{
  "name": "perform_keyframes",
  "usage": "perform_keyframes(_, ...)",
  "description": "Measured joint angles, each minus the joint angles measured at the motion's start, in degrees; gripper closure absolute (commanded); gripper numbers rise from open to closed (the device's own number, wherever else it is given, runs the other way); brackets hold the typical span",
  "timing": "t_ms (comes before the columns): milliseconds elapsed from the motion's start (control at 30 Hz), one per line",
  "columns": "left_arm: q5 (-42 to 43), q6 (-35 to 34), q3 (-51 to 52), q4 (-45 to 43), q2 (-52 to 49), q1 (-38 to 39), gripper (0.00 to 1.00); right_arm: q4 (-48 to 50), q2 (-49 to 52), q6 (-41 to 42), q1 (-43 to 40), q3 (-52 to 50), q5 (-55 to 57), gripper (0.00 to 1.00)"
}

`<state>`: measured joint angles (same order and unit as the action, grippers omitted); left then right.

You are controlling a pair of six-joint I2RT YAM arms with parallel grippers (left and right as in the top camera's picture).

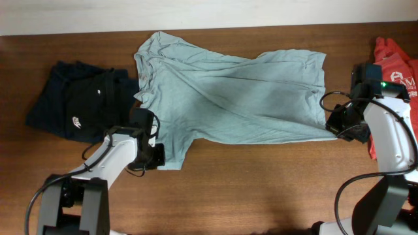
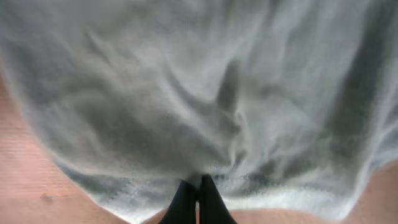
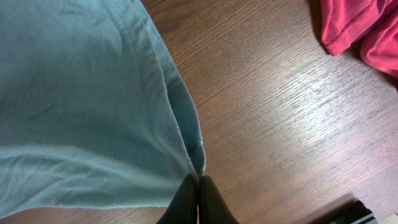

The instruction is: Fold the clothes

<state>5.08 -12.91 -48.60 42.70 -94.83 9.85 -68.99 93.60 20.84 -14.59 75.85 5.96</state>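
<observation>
The robot's right gripper needs to set the shirt's near hem corner down on the grey-blue cloth just inside the hem (image 1: 317, 107) (image 3: 118, 87).
The pale grey-blue T-shirt (image 1: 228, 98) lies spread across the middle of the wooden table (image 1: 261, 189), collar to the left. My left gripper (image 1: 157, 155) is shut on its near-left sleeve; in the left wrist view the fabric (image 2: 199, 93) fills the frame above the closed fingers (image 2: 199, 183). My right gripper (image 1: 334, 132) is shut on the shirt's near-right hem corner (image 3: 198, 163); its fingers (image 3: 199, 180) meet on the cloth. The navy T-shirt (image 1: 78, 101) with a white logo lies folded at the left. The red T-shirt (image 1: 395, 65) lies at the right edge.
The red shirt also shows at the top right of the right wrist view (image 3: 360, 28). A white wall strip (image 1: 196, 13) runs along the table's far edge.
</observation>
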Motion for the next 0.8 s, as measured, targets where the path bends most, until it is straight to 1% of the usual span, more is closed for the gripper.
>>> perform_keyframes(133, 4.1, 0.0, -1.7, 11.5, 0.3, 0.2, 0.99, -0.2, 0.0, 0.0, 0.0, 0.0, 0.0, 0.96)
perform_keyframes(233, 5.5, -0.4, -5.4, 19.5, 4.2, 0.3, 0.99, -1.6, 0.0, 0.0, 0.0, 0.0, -0.2, 0.96)
perform_keyframes(400, 5.2, -3.2, -12.1, 24.9, 17.9, 0.3, 1.0, -5.5, 0.0, -0.1, 0.0, 0.0, -1.4, 0.96)
perform_keyframes(567, 4.2, -5.9, -15.3, 30.2, 31.0, 0.3, 1.0, -9.2, -1.8, -0.5, 0.0, 0.0, -4.1, 0.96)
perform_keyframes(700, 3.4, -7.6, -16.7, 35.2, 37.5, 0.3, 1.0, -12.5, -7.6, -1.0, 0.0, 0.0, -5.1, 0.96)
perform_keyframes(800, 3.0, -8.3, -17.9, 38.0, 40.0, 0.3, 0.99, -14.8, -13.0, -1.3, 0.0, 0.0, -5.5, 0.96)
